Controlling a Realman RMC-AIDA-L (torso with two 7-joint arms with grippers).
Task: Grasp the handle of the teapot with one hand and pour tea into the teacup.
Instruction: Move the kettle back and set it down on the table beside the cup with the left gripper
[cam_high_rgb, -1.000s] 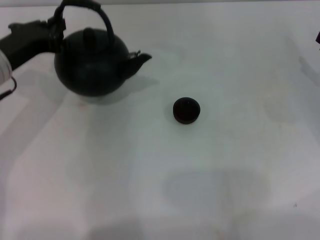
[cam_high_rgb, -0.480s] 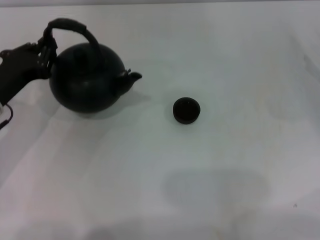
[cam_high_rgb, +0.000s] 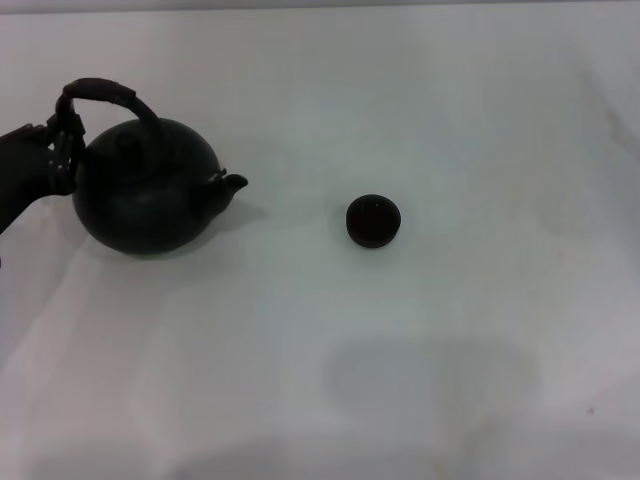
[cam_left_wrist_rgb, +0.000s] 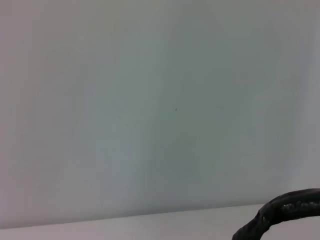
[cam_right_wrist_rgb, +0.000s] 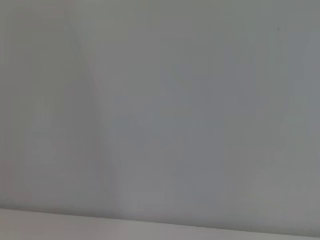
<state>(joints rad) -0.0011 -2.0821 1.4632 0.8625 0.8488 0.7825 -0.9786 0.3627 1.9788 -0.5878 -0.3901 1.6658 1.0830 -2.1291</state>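
Next, my left gripper sets the black teapot down and lets go of it on the white table slightly farther from the teacup (cam_high_rgb: 119, 212), closer to the back edge.
The round black teapot (cam_high_rgb: 145, 188) stands at the left of the white table (cam_high_rgb: 400, 360) in the head view, its short spout (cam_high_rgb: 232, 183) pointing right toward the teacup. My left gripper (cam_high_rgb: 62, 150) is shut on the left end of the arched handle (cam_high_rgb: 100, 92). A piece of that handle (cam_left_wrist_rgb: 280, 212) shows in the left wrist view. The small dark teacup (cam_high_rgb: 373, 220) sits near the middle, well to the right of the spout. My right gripper is out of view.
The right wrist view shows only plain pale surface. A faint shadow patch (cam_high_rgb: 430, 380) lies on the table toward the front.
The teapot, held by my left gripper, has moved left and toward the front, coming down on the table. The teacup has stayed put.
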